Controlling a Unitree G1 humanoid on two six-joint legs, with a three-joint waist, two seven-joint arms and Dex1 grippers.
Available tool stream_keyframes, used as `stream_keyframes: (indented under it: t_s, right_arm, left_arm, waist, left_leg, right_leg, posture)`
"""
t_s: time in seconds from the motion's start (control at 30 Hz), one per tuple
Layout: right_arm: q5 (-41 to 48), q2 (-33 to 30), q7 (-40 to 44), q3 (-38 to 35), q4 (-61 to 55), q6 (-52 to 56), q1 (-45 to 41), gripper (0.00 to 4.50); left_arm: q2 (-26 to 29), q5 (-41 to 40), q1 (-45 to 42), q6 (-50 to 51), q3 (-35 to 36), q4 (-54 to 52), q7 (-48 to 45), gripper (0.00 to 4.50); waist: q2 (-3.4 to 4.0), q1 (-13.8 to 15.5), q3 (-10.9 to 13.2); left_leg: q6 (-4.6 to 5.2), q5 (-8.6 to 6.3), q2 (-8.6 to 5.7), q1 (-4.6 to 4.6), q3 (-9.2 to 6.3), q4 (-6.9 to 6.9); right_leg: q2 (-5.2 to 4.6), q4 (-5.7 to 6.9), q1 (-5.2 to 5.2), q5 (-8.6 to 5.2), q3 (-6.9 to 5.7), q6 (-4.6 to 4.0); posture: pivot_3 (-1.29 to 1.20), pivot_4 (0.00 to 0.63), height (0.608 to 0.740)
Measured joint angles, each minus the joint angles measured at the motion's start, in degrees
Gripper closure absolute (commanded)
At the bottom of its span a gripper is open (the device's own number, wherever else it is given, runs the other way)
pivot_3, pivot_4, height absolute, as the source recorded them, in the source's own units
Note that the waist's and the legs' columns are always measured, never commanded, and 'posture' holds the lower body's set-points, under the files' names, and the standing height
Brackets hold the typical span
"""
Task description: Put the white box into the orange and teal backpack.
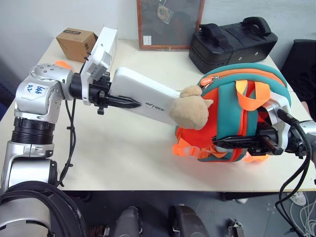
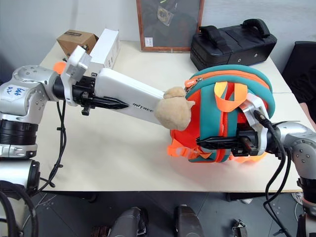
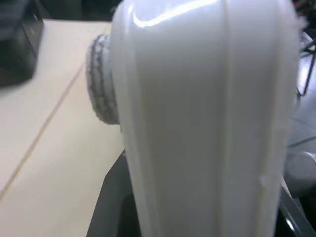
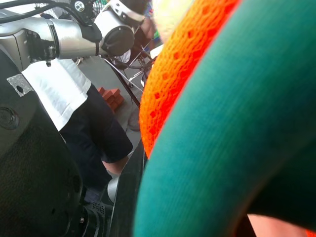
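Note:
Next, I let go of the white box, slanting above the table toward the backpack, with my left gripper inside the backpack's open zipped side [image 1: 200,94], behind the tan plush toy.
The white box [image 1: 143,96], a long glossy case with small dark lettering, is held above the table, slanting down toward the backpack. My left gripper [image 1: 131,101] is shut on its near end, and the case's smooth shell [image 3: 197,123] rises close in the left wrist view. Its far end is hidden behind a tan plush toy [image 1: 192,108] at the mouth of the orange and teal backpack [image 1: 247,81], which stands upright at the table's right. My right gripper [image 1: 224,143] is shut on a teal strap [image 4: 222,148] on the backpack's front.
A black boxy case [image 1: 232,42] sits at the back right, next to a framed panel [image 1: 170,22] leaning on the wall. A brown cardboard box [image 1: 76,42] and a white carton [image 1: 101,52] stand at the back left. The table's front edge [image 1: 148,185] is near.

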Motion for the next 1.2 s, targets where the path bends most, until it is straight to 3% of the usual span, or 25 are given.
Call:
stream_keyframes:
  t_s: [0.33, 0.63, 0.93, 1.2]
  right_arm:
    - [0.63, -1.59, 0.43, -1.43, -2.6, 0.65, 2.79, 4.49]
    - [0.72, -1.69, 0.35, -1.49, -3.88, -0.29, 3.98, 4.49]
    - [0.84, -0.88, -0.92, 0.35, -3.87, -0.09, 1.24, 4.49]
    - [2.57, -0.8, -2.44, 0.39, -4.74, 0.86, 1.23, 4.49]
  left_arm:
    - [-7.76, 5.0, -8.29, -8.73, -2.08, 11.9, 1.57, 3.15]
    - [-11.24, 1.48, -15.07, -2.56, 2.46, 17.24, 0.53, 3.15]
    - [-18.8, 4.27, -6.51, -6.6, -1.49, 14.02, 2.57, 3.15]
    - [-27.64, 5.28, -5.54, -11.24, -1.63, 22.12, 6.91, 3.15]
  waist:
    - [0.0, 1.03, 0.0]
    - [0.0, 1.09, 0.0]
    - [0.0, 1.14, 0.0]
    - [0.0, 1.22, 0.0]
  left_leg:
    - [0.04, -0.03, -0.01, -0.03, 0.02, 0.06]
    - [0.04, -0.03, 0.0, -0.04, 0.01, 0.1]
    - [0.03, -0.02, 0.0, -0.03, 0.01, 0.18]
    - [0.05, -0.04, 0.0, -0.04, 0.0, 0.19]
  right_leg:
    - [0.01, -0.01, -0.01, 0.0, 0.0, 0.01]
    - [0.02, 0.02, -0.01, 0.0, -0.02, 0.01]
    - [0.01, 0.08, -0.01, 0.0, 0.01, 0.01]
    - [0.01, 0.07, -0.01, 0.01, -0.01, 0.01]
  posture:
    - [0.0, 0.15, 0.74]
    - [0.0, 0.15, 0.74]
    - [0.0, 0.15, 0.74]
    - [0.0, 0.15, 0.74]
